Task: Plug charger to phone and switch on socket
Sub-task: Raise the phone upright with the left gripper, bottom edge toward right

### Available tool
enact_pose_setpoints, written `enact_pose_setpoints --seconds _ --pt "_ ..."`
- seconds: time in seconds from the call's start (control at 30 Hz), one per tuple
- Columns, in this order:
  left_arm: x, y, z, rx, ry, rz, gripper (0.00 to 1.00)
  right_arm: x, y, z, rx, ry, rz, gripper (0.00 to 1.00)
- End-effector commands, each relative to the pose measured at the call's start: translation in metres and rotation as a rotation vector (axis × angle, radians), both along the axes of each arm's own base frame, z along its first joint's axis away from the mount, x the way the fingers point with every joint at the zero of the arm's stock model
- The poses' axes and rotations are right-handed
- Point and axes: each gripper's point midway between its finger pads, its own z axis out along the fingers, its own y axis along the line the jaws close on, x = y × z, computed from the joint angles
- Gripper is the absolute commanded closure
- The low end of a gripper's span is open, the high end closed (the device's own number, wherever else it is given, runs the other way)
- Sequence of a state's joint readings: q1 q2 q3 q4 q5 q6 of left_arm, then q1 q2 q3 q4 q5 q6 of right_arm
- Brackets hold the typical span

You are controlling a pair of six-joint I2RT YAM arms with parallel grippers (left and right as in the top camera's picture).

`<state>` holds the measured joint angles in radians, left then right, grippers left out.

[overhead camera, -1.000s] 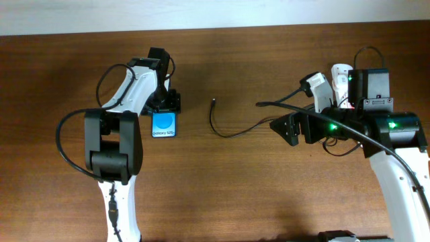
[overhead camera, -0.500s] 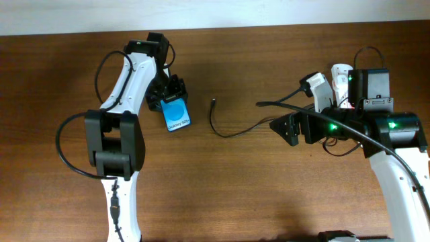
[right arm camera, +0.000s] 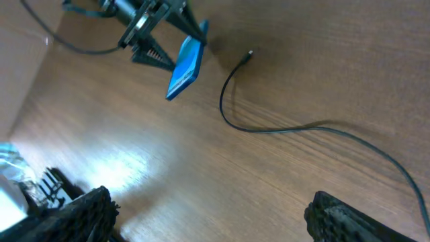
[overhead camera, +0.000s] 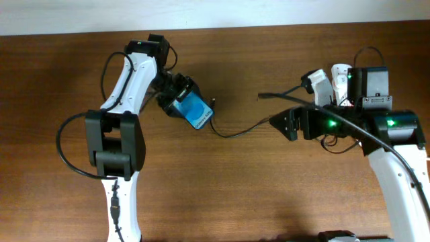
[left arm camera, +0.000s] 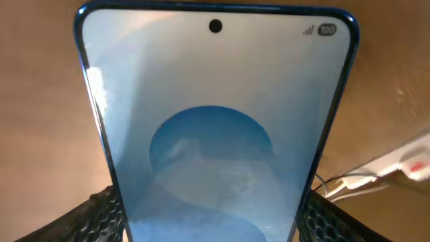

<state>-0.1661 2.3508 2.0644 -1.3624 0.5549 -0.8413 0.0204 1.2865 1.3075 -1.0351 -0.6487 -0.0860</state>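
Note:
The robot's right gripper needs to next move to the phone and close on its loose end point(overhead camera: 204, 118) point(right arm camera: 182, 87), the one that sticks out from the left gripper's fingers.
My left gripper point(overhead camera: 176, 94) is shut on the phone point(overhead camera: 195, 111), which has a light blue screen and is tilted diagonally at centre left. The phone fills the left wrist view point(left arm camera: 215, 128) between my fingers point(left arm camera: 215, 225). The charger point(overhead camera: 232, 134) is a thin black cable on the table; its connector tip point(overhead camera: 212, 102) lies just right of the phone. My right gripper point(overhead camera: 285, 125) is open and empty, above the cable's right stretch. The right wrist view shows the open fingers point(right arm camera: 215, 218), the cable point(right arm camera: 269, 130) and the held phone point(right arm camera: 185, 67). The white socket point(overhead camera: 339, 75) sits at the far right, partly hidden by my right arm.
The dark wooden table point(overhead camera: 222, 188) ends at a pale wall strip along the back. The socket's white body with red marks shows at the right edge of the left wrist view point(left arm camera: 411, 158). Thick black arm cables loop beside both arms.
My left gripper has carried the phone up and to the right, turning it diagonal, until it is next to the charger's tip. The right arm has shifted only slightly.

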Motion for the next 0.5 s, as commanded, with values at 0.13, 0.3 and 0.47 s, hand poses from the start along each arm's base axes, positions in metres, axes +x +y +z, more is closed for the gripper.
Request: enact_pose_setpoints --seconds 0.13,0.3,0.47 --pt "-0.014 -0.028 0.028 -0.174 0.194 0.154 1.00 0.027 0.004 -0.019 0.118 0.199 -0.171 0.02" --pt "-0.020 -0.034 0.036 -0.202 0.296 0.239 1.00 0.042 0.005 -0.021 0.178 0.253 -0.257 0.01" --pt "-0.021 -0.038 0.036 -0.190 0.329 0.272 1.00 0.054 0.005 -0.013 0.269 0.304 -0.381 0.11"
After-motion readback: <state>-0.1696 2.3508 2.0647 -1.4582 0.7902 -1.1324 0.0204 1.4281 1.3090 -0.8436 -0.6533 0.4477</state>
